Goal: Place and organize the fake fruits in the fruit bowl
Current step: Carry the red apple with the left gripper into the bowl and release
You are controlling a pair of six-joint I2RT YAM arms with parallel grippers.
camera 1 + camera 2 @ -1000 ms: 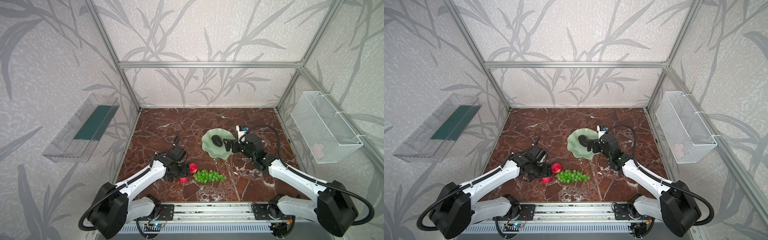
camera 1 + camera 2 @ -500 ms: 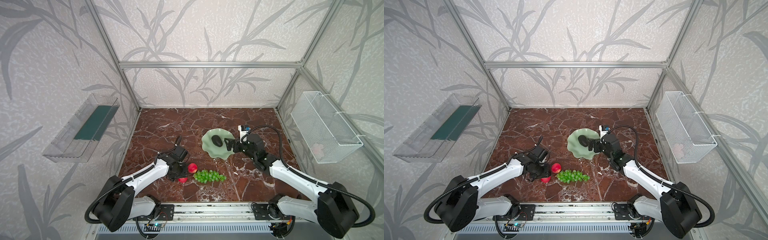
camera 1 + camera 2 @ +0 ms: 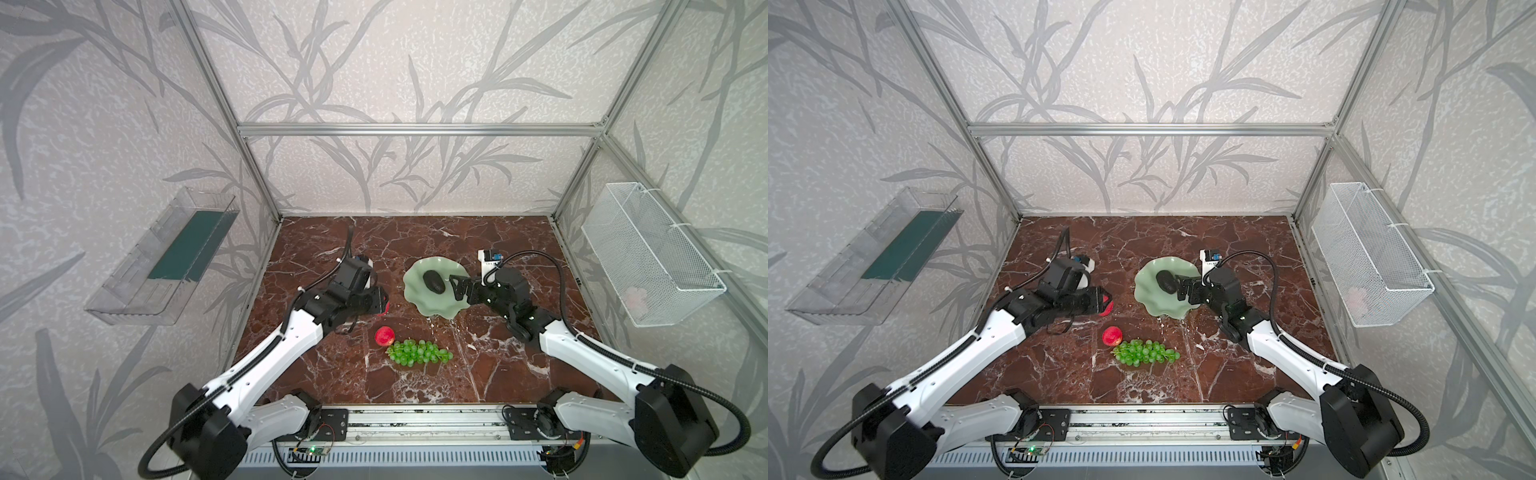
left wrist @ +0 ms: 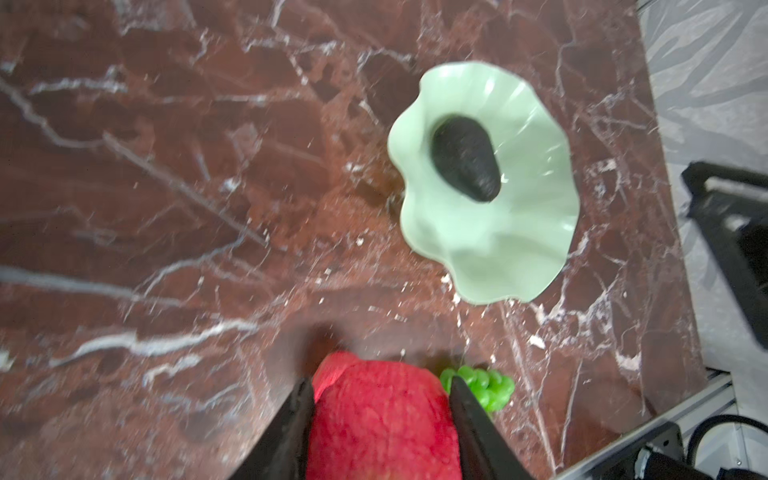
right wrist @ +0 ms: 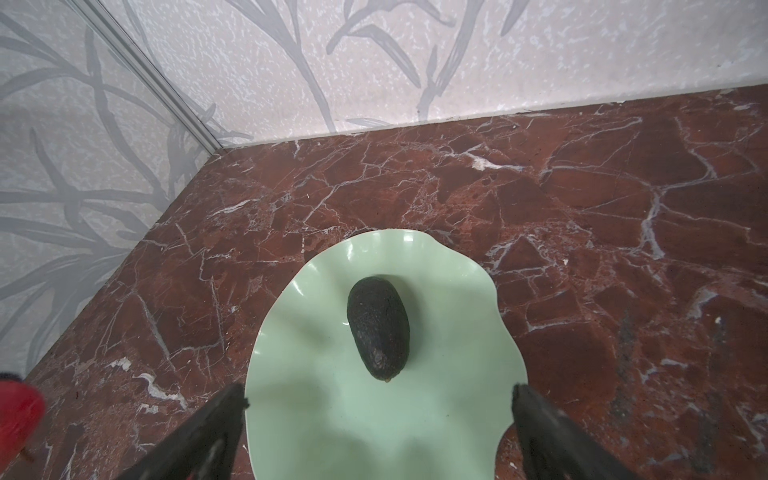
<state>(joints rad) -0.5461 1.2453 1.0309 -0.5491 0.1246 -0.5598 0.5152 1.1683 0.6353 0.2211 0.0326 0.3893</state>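
The red fruit, now held above the marble floor, will be let go by my left gripper in the bowl (image 3: 430, 299) (image 4: 458, 221) next to the avocado, on the side that faces the grapes.
My left gripper (image 3: 384, 302) is shut on a red apple-like fruit (image 4: 382, 419) and holds it above the marble floor, left of the fruit bowl (image 3: 432, 306). That held fruit also shows red at the fingertips in a top view (image 3: 1108, 306). A second red fruit (image 3: 385, 336) lies on the floor, touching the bunch of green grapes (image 3: 417, 352). The dark avocado (image 3: 434, 281) lies in the pale green wavy-rimmed bowl (image 5: 374, 428). My right gripper (image 3: 457, 289) hangs open over the bowl's right side, jaws wide, with the avocado (image 5: 379, 328) just beyond its fingertips.
A clear plastic tray (image 3: 166, 257) hangs on the left wall and a white wire basket (image 3: 648, 253) on the right wall. Aluminium frame posts and patterned walls close in the red marble floor (image 3: 415, 241).
My left gripper closed on the front red fruit and lifted it up and back, towards the bowl. The right gripper stayed open at the bowl's edge.
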